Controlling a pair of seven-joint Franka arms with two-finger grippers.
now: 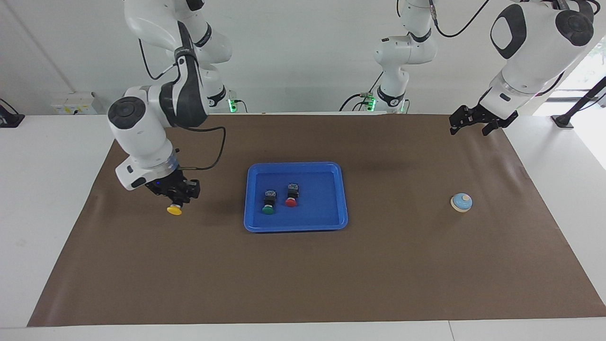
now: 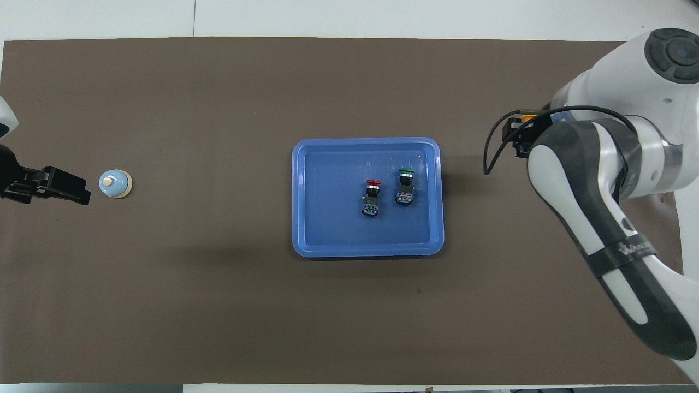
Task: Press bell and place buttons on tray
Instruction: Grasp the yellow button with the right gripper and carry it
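My right gripper is to release the yellow button, now raised over the mat, in the blue tray, setting it down on the bell side of the red button [image 2: 338,198].
The blue tray [image 1: 296,226] [image 2: 366,251] lies mid-mat with the green button [image 1: 268,204] [image 2: 405,185] and the red button [image 1: 291,196] [image 2: 372,195] lying in it side by side. My right gripper [image 1: 177,196] [image 2: 521,136] is shut on the yellow button [image 1: 174,210] [image 2: 527,116], cap pointing sideways, raised over the mat between the tray and the right arm's end. The light blue bell [image 1: 461,202] [image 2: 115,184] stands toward the left arm's end. My left gripper [image 1: 470,131] [image 2: 76,190] waits open in the air, over the mat beside the bell.
A brown mat [image 1: 303,274] covers most of the white table [image 1: 42,199]. A black cable [image 1: 208,156] loops from the right wrist. Both arm bases stand at the table's robot edge.
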